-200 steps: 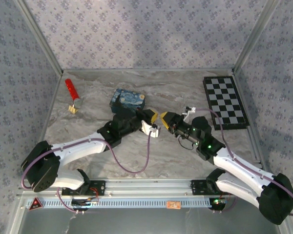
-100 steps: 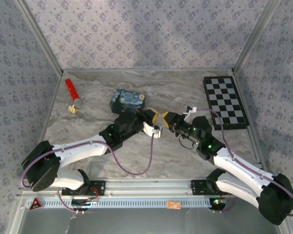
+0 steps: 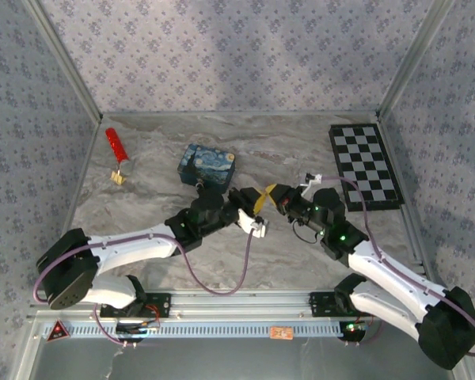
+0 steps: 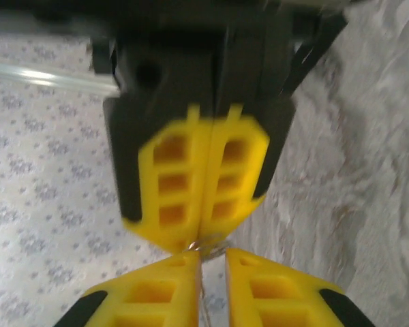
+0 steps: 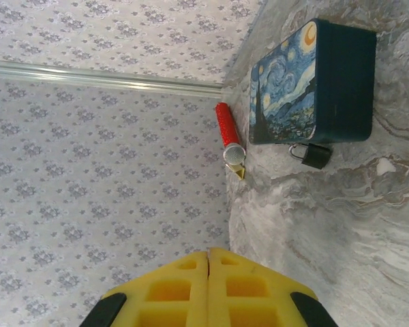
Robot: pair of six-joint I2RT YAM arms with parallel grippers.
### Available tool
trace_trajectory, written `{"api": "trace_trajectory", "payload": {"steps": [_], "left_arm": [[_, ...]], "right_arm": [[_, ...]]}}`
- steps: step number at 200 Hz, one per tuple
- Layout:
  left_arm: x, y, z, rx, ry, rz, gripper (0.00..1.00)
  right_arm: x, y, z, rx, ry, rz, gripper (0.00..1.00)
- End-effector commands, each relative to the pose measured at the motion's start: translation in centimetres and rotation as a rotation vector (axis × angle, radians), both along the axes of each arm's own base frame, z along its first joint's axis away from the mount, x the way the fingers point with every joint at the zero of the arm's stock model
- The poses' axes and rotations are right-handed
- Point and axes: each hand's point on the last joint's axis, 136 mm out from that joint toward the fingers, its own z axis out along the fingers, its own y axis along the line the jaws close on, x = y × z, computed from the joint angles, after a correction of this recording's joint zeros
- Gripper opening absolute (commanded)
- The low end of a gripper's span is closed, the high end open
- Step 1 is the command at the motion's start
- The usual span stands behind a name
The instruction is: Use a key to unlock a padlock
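The key is hanging from the very ends of my right gripper's fingers. My left gripper will hold the key while my right gripper takes hold again of its ring end (image 4: 213, 250).
Over the middle of the table my left gripper (image 3: 257, 202) and right gripper (image 3: 272, 191) meet tip to tip. In the left wrist view, the left gripper (image 4: 211, 253) has a narrow gap between its yellow fingers, so it is open. Facing it, the right gripper (image 4: 203, 238) is shut, with a small metal piece, the key (image 4: 203, 246), pinched at its tips. In the right wrist view, the right gripper (image 5: 208, 252) shows its fingers pressed together. The padlock (image 5: 312, 155), tiny and black with a silver shackle, lies on the table against the blue tin (image 5: 313, 82), well away from both grippers.
The blue painted tin (image 3: 208, 162) sits just behind the left arm. A chessboard (image 3: 366, 165) lies at the back right. At the far left, a red stick (image 3: 114, 145) lies beside a small wooden block (image 3: 119, 177). Metal frame posts and patterned walls enclose the table.
The left arm has reached further right and the right arm has drawn back slightly. The right gripper's fingers have closed. The left gripper's fingers have parted slightly.
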Motion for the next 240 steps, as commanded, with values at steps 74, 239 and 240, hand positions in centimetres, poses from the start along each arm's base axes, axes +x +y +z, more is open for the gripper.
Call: {"api": "trace_trajectory", "payload": {"steps": [74,239,240], "left_arm": [[-0.2,5.6,4.3,-0.282,0.542,0.069,0.39],[-1.9,2.9,7.7,-0.469,1.525,-0.077,0.44],[-1.9,2.9,7.7,-0.468,1.527,-0.077,0.44]], "right_arm": [[-0.1,-4.8,-1.9,-0.186,-0.136,-0.114,0.00],[-3.4,-0.5,7.1,-0.104,-0.771,-0.030,0.00],[-3.4,-0.4,7.2,-0.104,-0.772,-0.029,0.00]]}}
